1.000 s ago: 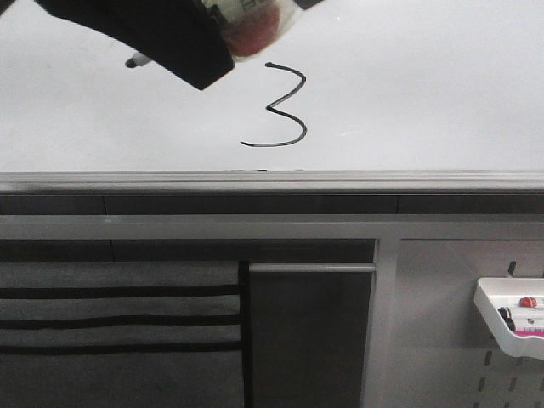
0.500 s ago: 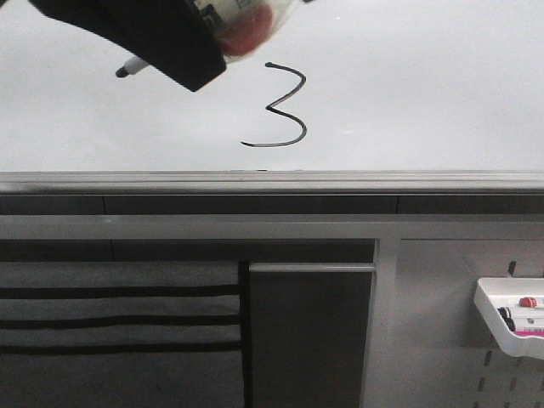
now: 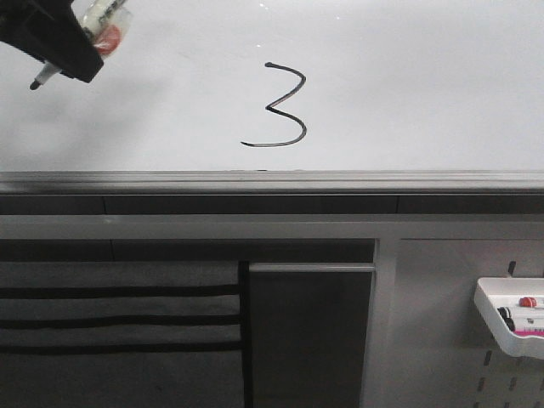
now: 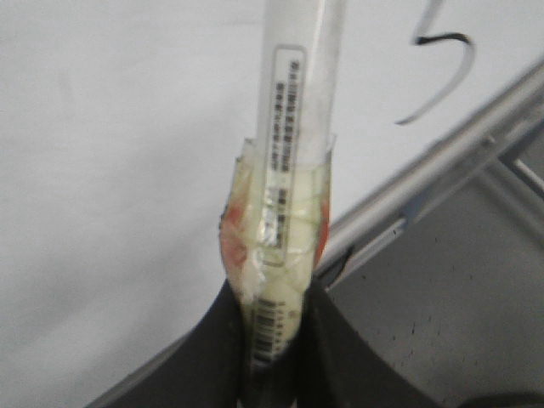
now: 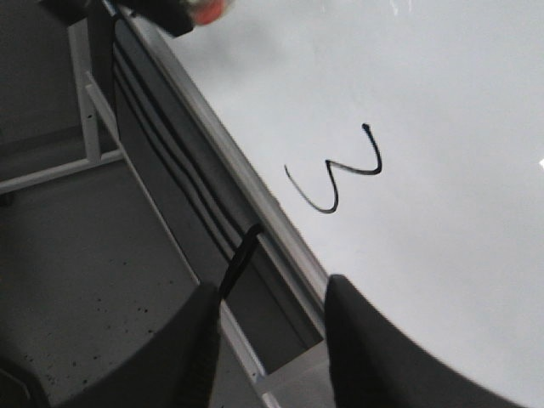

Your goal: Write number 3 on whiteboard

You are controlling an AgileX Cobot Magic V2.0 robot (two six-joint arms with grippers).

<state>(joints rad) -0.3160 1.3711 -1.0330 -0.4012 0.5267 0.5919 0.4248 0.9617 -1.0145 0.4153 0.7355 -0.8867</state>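
Observation:
My left gripper should release the white marker on the bare whiteboard, out [image 3: 87, 59] past the tail of the number 3.
A thin black number 3 [image 3: 279, 106] with a tail to the lower left stands on the glossy whiteboard [image 3: 425, 85], above its grey edge rail [image 3: 340, 180]. My left gripper [image 3: 64, 47] is at the board's upper left, well left of the digit, shut on a white marker [image 4: 293, 127] wrapped in tape; the black tip [image 3: 36, 83] points down-left, off the board surface. The digit also shows in the left wrist view [image 4: 438, 76] and the right wrist view [image 5: 336, 174]. My right gripper [image 5: 268, 323] is open and empty, over the rail.
Below the rail is a grey frame with a dark panel [image 3: 310, 340] and black-striped grey fabric [image 3: 119, 323]. A grey perforated panel at the lower right holds a white tray [image 3: 510, 319] with markers.
My left gripper with the marker has moved left and up, away from the number 3, from the top middle-left to the far upper-left corner. The digit is unchanged.

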